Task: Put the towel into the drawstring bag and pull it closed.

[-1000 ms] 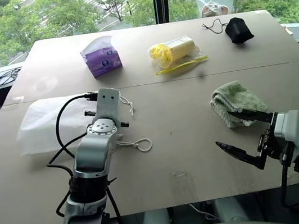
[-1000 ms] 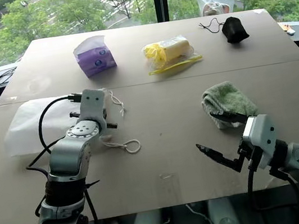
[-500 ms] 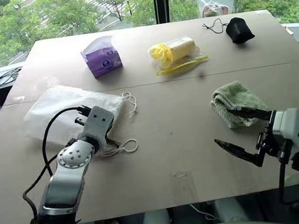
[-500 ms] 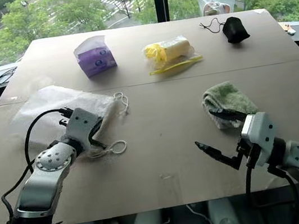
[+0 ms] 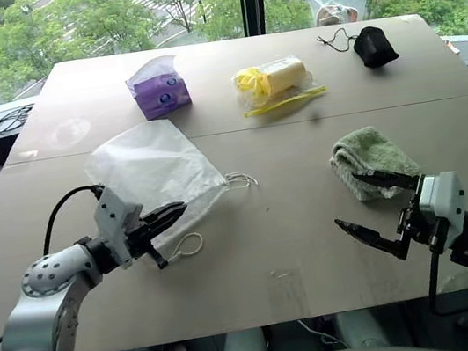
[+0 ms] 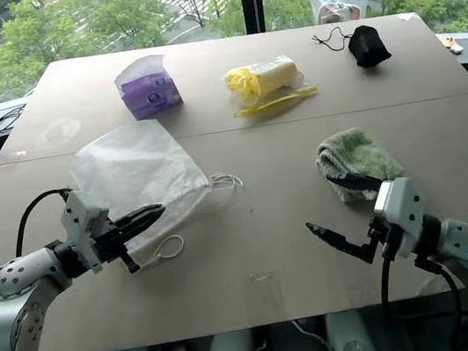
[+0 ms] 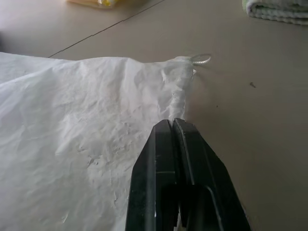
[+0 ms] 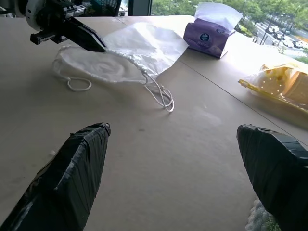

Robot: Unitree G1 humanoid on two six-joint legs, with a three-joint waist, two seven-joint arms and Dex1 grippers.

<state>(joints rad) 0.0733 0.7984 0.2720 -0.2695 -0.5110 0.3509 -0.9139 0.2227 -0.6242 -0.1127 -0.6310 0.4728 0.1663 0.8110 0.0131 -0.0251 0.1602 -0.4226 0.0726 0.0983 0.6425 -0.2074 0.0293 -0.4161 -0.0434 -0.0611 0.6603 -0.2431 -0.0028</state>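
The bag's opening lies too low and flat for the folded towel, so my left gripper will retake the opening's upper edge (image 7: pixel 177 103) and raise it first.
The white drawstring bag (image 5: pixel 153 165) lies on the left half of the table with its mouth turned toward the middle. One cord loop (image 5: pixel 240 180) trails right of the mouth; another (image 5: pixel 188 244) lies near the front. My left gripper (image 5: pixel 177 209) points right, shut on the bunched fabric at the bag's mouth edge (image 7: pixel 174 98). The light-green towel (image 5: pixel 368 152) sits folded on the right. My right gripper (image 5: pixel 348 201) stands wide open at the towel's near edge, its upper finger (image 5: pixel 375 178) over the towel's front fold, nothing between the fingers.
Along the far side stand a purple tissue pack (image 5: pixel 158 89), a clear plastic bag with yellow contents (image 5: pixel 276 81) and a small black pouch (image 5: pixel 372 47). Another clear bag (image 5: pixel 338 2) sits by the window. A seam (image 5: pixel 297 121) crosses the table.
My left gripper has drawn back toward the near left and swung to point right, dragging the bag's mouth along; the bag now lies spread toward the middle. The right gripper has stayed put.
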